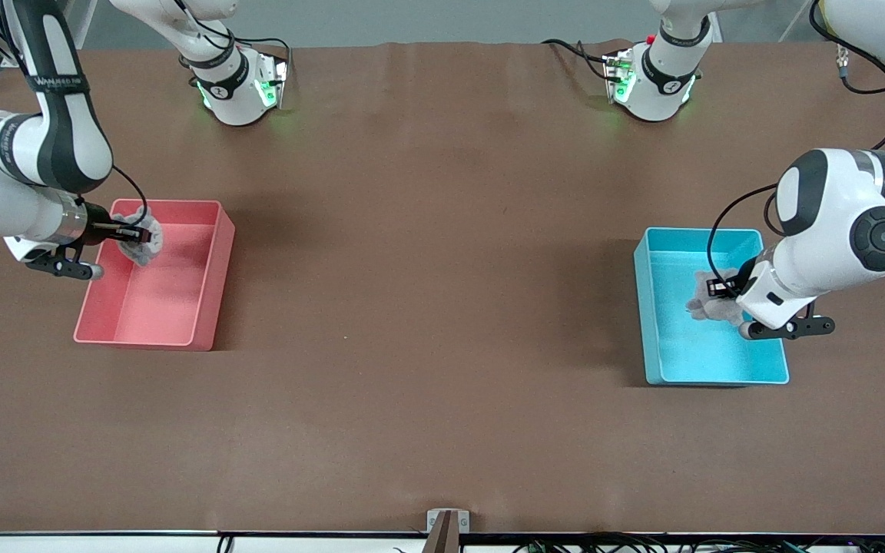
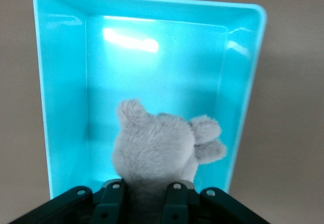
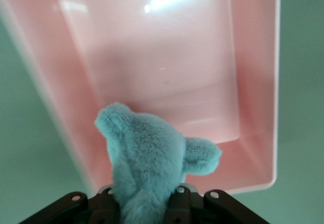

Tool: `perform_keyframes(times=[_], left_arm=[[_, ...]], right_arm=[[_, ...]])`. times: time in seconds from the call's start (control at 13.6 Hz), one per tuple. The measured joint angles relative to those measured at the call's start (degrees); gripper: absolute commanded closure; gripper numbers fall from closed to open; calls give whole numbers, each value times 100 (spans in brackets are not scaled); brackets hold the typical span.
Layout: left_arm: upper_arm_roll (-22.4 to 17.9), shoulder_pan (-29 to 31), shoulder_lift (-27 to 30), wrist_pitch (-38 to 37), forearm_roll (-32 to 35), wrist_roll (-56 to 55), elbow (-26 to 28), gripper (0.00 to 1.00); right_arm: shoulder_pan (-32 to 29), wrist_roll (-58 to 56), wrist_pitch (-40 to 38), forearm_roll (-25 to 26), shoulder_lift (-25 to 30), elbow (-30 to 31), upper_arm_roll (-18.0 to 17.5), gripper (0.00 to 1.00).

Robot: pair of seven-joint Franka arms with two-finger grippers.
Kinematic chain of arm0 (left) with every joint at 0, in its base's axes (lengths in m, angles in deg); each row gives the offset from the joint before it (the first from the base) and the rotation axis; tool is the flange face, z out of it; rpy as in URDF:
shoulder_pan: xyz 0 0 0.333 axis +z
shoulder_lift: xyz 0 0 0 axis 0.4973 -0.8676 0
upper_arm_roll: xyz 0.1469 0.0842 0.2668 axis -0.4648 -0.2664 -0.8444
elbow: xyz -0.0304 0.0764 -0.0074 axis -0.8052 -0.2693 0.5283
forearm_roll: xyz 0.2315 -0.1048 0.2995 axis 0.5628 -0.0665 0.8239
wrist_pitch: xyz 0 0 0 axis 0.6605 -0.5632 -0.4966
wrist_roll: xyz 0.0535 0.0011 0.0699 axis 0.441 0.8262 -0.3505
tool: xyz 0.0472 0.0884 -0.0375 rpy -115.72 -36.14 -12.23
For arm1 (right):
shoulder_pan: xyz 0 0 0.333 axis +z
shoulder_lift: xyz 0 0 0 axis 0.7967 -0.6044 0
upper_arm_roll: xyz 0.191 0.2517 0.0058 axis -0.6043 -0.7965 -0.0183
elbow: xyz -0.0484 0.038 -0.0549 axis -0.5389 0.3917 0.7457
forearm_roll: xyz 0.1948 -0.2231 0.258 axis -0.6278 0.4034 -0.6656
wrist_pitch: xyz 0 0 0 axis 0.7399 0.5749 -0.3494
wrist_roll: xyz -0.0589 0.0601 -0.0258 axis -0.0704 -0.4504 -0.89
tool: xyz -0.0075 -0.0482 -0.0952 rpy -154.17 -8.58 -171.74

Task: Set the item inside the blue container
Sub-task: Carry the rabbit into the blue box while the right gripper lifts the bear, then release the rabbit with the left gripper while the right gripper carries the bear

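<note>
The grey plush toy in my right gripper should be let go on the brown table midway (image 1: pixel 451 316) between the pink bin and blue container.
The blue container (image 1: pixel 651 322) sits toward the left arm's end of the table. My left gripper (image 1: pixel 720 289) hangs over its inside, shut on a grey plush toy (image 1: pixel 710 307). In the left wrist view the plush toy (image 2: pixel 157 145) fills the gap between the fingers of the left gripper (image 2: pixel 144 189), with the blue container's floor (image 2: pixel 152 77) below it. My right gripper (image 1: pixel 130 233) is over the pink bin (image 1: pixel 208 299), shut on a second grey plush toy (image 1: pixel 143 247). That plush toy (image 3: pixel 147 155) shows pinched in the right gripper (image 3: pixel 144 196).
The pink bin (image 3: pixel 253 107) lies toward the right arm's end of the table, at about the same distance from the front camera as the blue container. Brown table surface (image 1: pixel 435 307) stretches between the two bins. Both arm bases (image 1: pixel 239 92) stand along the table's back edge.
</note>
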Motion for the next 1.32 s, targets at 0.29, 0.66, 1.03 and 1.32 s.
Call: perform_keyframes(times=[0.29, 0.66, 1.03, 1.32], left_arm=[[0, 264, -313, 569, 20, 300, 371, 74], [-1, 401, -671, 1060, 368, 360, 701, 71], [5, 438, -899, 1385, 470, 362, 777, 55], [29, 438, -866, 1416, 471, 377, 731, 0]], right_arm=[[1087, 1833, -411, -443, -58, -791, -53, 98], [2630, 4612, 316, -903, -1190, -1798, -76, 98], [3867, 6976, 968, -1008, -3155, -3421, -74, 99], [4157, 7860, 1702, -1025, -3805, -4038, -65, 98]])
